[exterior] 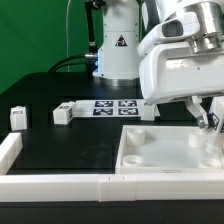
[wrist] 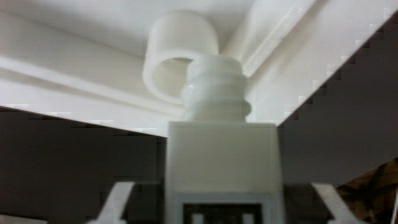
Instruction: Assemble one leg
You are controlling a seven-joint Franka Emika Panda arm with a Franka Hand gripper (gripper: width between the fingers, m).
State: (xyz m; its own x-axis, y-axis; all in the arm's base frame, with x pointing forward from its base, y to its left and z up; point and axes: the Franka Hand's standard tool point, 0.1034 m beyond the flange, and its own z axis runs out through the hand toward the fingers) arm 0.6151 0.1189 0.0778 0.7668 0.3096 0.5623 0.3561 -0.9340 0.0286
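Note:
My gripper will release the white leg as it stands in the panel's front corner socket [exterior: 206,161] [wrist: 173,73], and it will do so at the leg's thick square end.
In the wrist view a white leg [wrist: 222,155] with a black-and-white tag on its near face stands between my gripper's [wrist: 222,208] fingers [wrist: 118,200], and the gripper is shut on it. Its ribbed peg end points at a round corner socket [wrist: 175,55] of the white square panel [wrist: 71,70] and sits right beside the socket's rim. In the exterior view the gripper [exterior: 208,120] hangs over the front right corner of the panel [exterior: 165,150], and the held leg is mostly hidden there. Two more legs [exterior: 18,117] [exterior: 62,113] stand on the black table at the exterior view's left.
The marker board [exterior: 105,106] lies behind the panel, near the robot's base [exterior: 118,50]. White border rails run along the front [exterior: 60,184] and the exterior view's left edge [exterior: 8,150]. A green backdrop stands behind.

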